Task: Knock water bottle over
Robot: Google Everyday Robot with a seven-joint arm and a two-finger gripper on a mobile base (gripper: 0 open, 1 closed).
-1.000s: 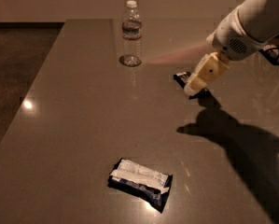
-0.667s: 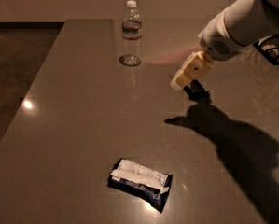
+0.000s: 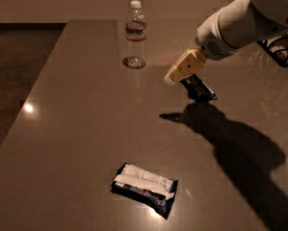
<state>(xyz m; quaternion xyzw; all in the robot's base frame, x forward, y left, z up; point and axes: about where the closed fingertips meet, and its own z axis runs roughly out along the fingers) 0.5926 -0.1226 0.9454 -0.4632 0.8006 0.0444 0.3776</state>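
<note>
The robot's gripper will next move to the water bottle's dark label band (image 3: pixel 136 27), below the white cap, and close on it there.
The water bottle (image 3: pixel 135 33) stands upright at the far middle of the brown table (image 3: pixel 76 129). It is clear and ribbed, with a white cap and a dark label band. My gripper (image 3: pixel 175 74) hangs from the white arm (image 3: pixel 240 23) that reaches in from the upper right. Its cream-coloured tip is above the table, to the right of the bottle and a little nearer the camera, clear of it.
A flat dark snack packet with a white label (image 3: pixel 144 188) lies near the front middle. A second dark packet (image 3: pixel 199 87) lies just behind and right of the gripper. A dark wire object (image 3: pixel 281 47) sits at the right edge. The table's left edge drops to a dark floor.
The arm and gripper have swung left toward the bottle over the last second. The bottle still stands in the same spot and the packets have not moved.
</note>
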